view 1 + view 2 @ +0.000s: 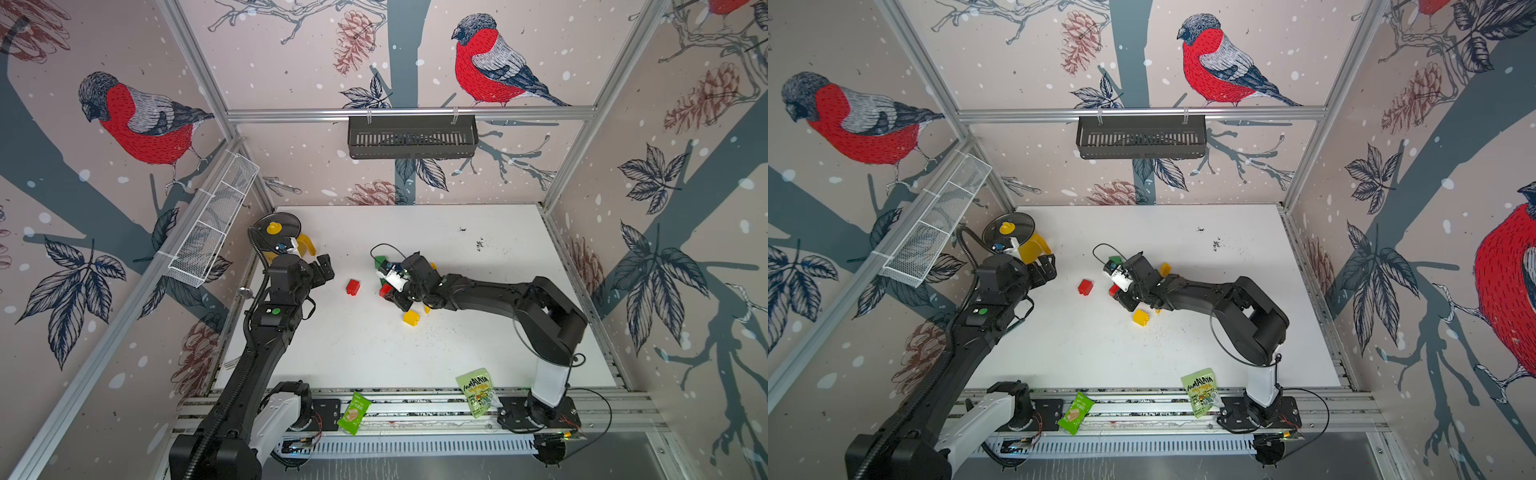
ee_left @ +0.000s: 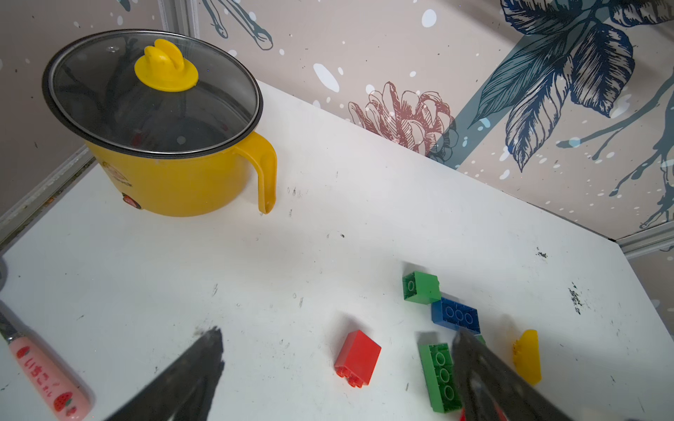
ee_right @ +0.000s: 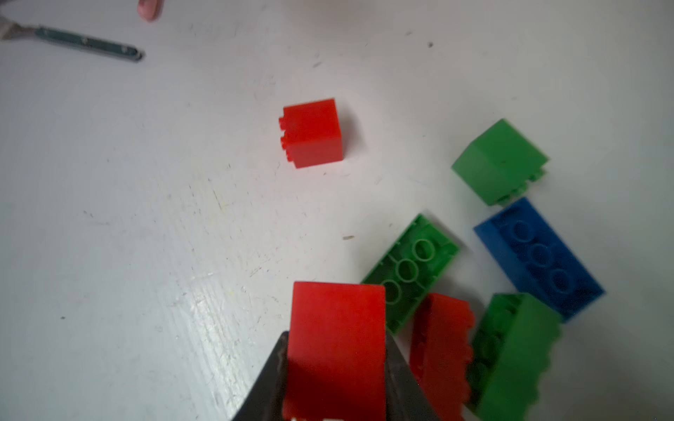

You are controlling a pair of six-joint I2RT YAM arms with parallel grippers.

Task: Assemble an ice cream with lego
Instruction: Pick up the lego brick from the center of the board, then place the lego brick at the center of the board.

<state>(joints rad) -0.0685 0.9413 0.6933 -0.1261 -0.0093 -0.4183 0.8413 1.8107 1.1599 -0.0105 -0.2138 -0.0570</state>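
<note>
Next, my right gripper sets the red lego brick down and lets go of it on the bare table straight (image 1: 468, 320) behind the larger green snack packet.
My right gripper (image 3: 337, 337) is shut on a red lego brick (image 3: 337, 328), low over a cluster of bricks at mid-table: a green cube (image 3: 499, 160), a blue brick (image 3: 539, 258), an upturned green brick (image 3: 412, 269), another red one (image 3: 441, 350) and a green one (image 3: 514, 357). A lone red brick (image 1: 353, 286) lies on its side to the left of the cluster. A yellow brick (image 1: 411, 318) sits in front of the right gripper (image 1: 388, 293). My left gripper (image 2: 339, 335) hangs open, well short of the lone red brick (image 2: 359, 357). A yellow half-round piece (image 2: 527, 355) lies beyond the cluster.
A yellow pot (image 2: 171, 175) with a glass lid stands at the back left corner, next to the left gripper (image 1: 324, 268). A pink-handled spoon (image 2: 43, 375) lies near the left edge. Two green snack packets (image 1: 353, 412) (image 1: 478, 392) rest on the front rail. Wire basket (image 1: 214, 220) on left wall.
</note>
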